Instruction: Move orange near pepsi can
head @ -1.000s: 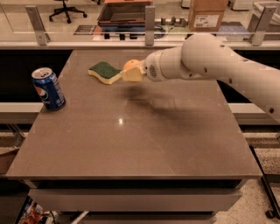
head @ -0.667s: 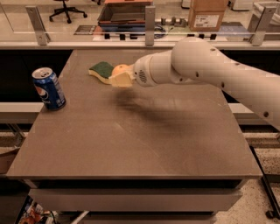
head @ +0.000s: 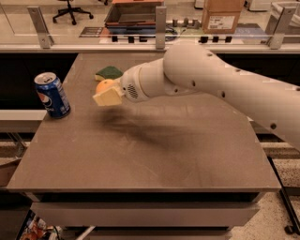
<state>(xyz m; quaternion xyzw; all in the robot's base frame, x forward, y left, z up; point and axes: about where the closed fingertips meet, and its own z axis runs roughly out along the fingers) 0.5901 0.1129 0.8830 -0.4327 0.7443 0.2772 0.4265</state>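
Next, I release the orange on the brown table [head: 87, 108], close against the pepsi can's side facing the gripper. The orange is still held off the table's surface.
The pepsi can [head: 52, 94], blue with a silver top, stands upright at the table's left edge. My gripper [head: 106, 93] is above the table to the right of the can, about one can-height away, on the end of the white arm reaching in from the right. It is shut on the orange [head: 104, 86], whose round top shows above a pale finger [head: 108, 98]; the rest of the fruit is hidden. The orange is held off the surface, with the arm's shadow below on the table.
A green-and-yellow sponge [head: 109, 73] lies on the brown table [head: 150, 159] just behind the gripper. A railing with metal posts [head: 160, 21] runs behind the table. A cardboard box [head: 223, 15] and a flat tray [head: 133, 14] sit beyond it.
The gripper with the orange has moved left and toward the front, passing in front of the sponge and closer to the pepsi can. The can and sponge have not moved.
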